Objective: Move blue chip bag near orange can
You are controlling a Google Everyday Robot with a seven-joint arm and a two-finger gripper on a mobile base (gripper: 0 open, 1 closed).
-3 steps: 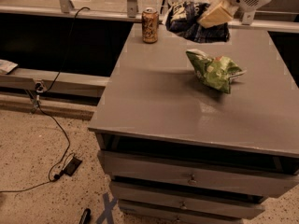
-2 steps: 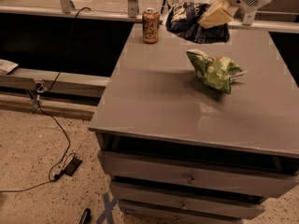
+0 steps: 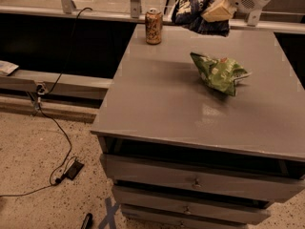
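The blue chip bag will go between the orange can and the green snack bag (image 3: 182, 35), where my gripper lets go.
The orange can (image 3: 154, 26) stands upright at the far left corner of the grey cabinet top (image 3: 162, 99). The blue chip bag (image 3: 194, 14), dark navy with white edges, hangs crumpled above the far edge of the top, right of the can. My gripper (image 3: 215, 11) comes in from the upper right and is shut on the bag's right side, holding it lifted. About a can's width of space lies between the bag and the can.
A bright green snack bag (image 3: 220, 73) lies on the right middle of the top. Drawers (image 3: 195, 180) front the cabinet below. A rail (image 3: 95, 13) runs behind. A black cable (image 3: 57, 128) trails on the speckled floor at left.
The gripper and the blue chip bag have moved up a little and back; the bag stays lifted right of the can.
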